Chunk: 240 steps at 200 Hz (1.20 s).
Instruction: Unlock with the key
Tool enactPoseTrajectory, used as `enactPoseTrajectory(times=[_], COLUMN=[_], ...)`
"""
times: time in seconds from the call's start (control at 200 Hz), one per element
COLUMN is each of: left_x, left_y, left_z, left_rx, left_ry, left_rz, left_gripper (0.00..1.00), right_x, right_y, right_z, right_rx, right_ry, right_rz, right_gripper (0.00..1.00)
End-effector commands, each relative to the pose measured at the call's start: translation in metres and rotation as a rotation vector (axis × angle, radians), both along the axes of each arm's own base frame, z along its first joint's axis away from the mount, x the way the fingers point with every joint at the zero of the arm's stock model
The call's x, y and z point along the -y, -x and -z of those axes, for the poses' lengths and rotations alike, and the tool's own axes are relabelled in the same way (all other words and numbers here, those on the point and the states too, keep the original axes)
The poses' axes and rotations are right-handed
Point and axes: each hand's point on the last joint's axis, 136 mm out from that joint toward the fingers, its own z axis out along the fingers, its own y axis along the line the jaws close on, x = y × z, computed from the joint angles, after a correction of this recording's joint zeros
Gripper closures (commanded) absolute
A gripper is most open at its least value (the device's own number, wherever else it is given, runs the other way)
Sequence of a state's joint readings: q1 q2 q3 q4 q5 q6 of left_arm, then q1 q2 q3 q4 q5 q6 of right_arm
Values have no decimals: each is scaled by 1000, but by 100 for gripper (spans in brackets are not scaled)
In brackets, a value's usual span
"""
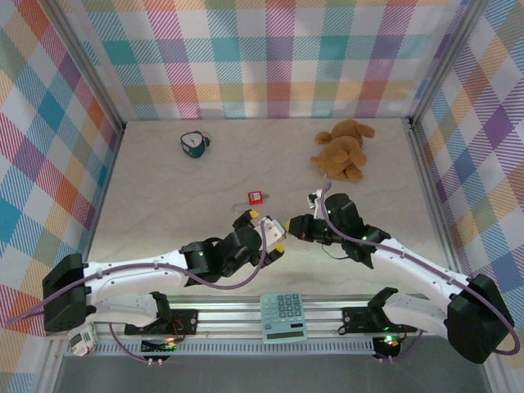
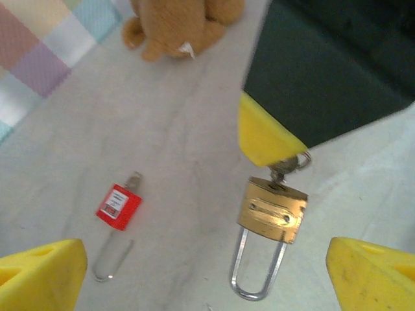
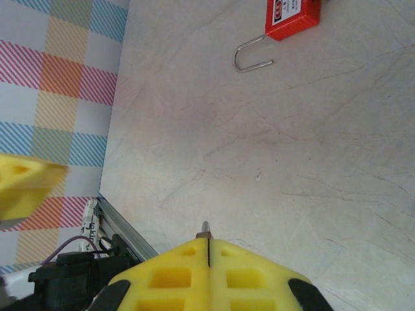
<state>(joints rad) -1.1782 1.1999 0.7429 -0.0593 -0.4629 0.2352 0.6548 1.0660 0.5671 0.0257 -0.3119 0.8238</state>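
Observation:
The brass padlock is dangling loosely from the key in my right gripper, so I should hold the padlock's body (image 2: 272, 209) with my left gripper before turning it around the key.
In the left wrist view a small brass padlock (image 2: 272, 210) hangs in the air, its long silver shackle (image 2: 256, 272) pointing down. The key (image 2: 288, 165) sticks into its top end. My right gripper (image 3: 209, 241) is shut on the key, and a metal tip (image 3: 205, 227) pokes out between its yellow pads (image 2: 262, 136). My left gripper (image 2: 207, 278) stands open around the padlock without touching it, one yellow fingertip (image 2: 42, 275) on each side. From above, both grippers meet mid-table: left gripper (image 1: 268, 232), right gripper (image 1: 290, 229).
A red square padlock (image 1: 257, 196) (image 2: 118, 207) (image 3: 293, 16) lies on the table beyond the grippers. A brown teddy bear (image 1: 344, 150) sits at the back right and a teal object (image 1: 194, 144) at the back left. A calculator (image 1: 283, 317) rests on the front rail.

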Motion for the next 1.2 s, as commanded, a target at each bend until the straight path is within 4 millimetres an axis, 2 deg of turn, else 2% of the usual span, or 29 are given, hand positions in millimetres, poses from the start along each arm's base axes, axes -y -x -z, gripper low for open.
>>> enactPoseTrajectory(times=[0.0, 0.205, 0.34, 0.49, 0.62, 0.82, 0.955, 1.105, 1.195], left_x=[13, 21, 20, 15, 15, 26, 29, 33, 34], left_y=[9, -4, -19, -26, -26, -16, -17, -16, -17], left_z=[22, 52, 46, 41, 41, 49, 47, 43, 40], left_rx=[-108, -72, 39, 45, 30, -45, -47, -48, -43], left_ry=[6, -68, -69, -49, -16, 5, 21, 35, 48], left_rz=[46, 28, -16, -21, -10, 44, 42, 55, 53], left_gripper=[3, 0, 2, 6, 11, 16, 23, 37, 42], right_x=[-5, -8, -10, -8, -8, -7, -7, -9, -9], right_y=[-3, -5, -4, 0, 3, 4, 5, 8, 8], right_z=[-10, -8, -10, -11, -13, -23, -27, -29, -30], right_rx=[34, 27, 28, 37, 39, 61, 68, 71, 69], right_ry=[-52, -64, -70, -58, -63, -68, -73, -86, -88], right_rz=[-21, -37, -49, -63, -72, -77, -86, -103, -106], right_gripper=[100, 100, 100, 100, 100, 100, 100, 100, 100])
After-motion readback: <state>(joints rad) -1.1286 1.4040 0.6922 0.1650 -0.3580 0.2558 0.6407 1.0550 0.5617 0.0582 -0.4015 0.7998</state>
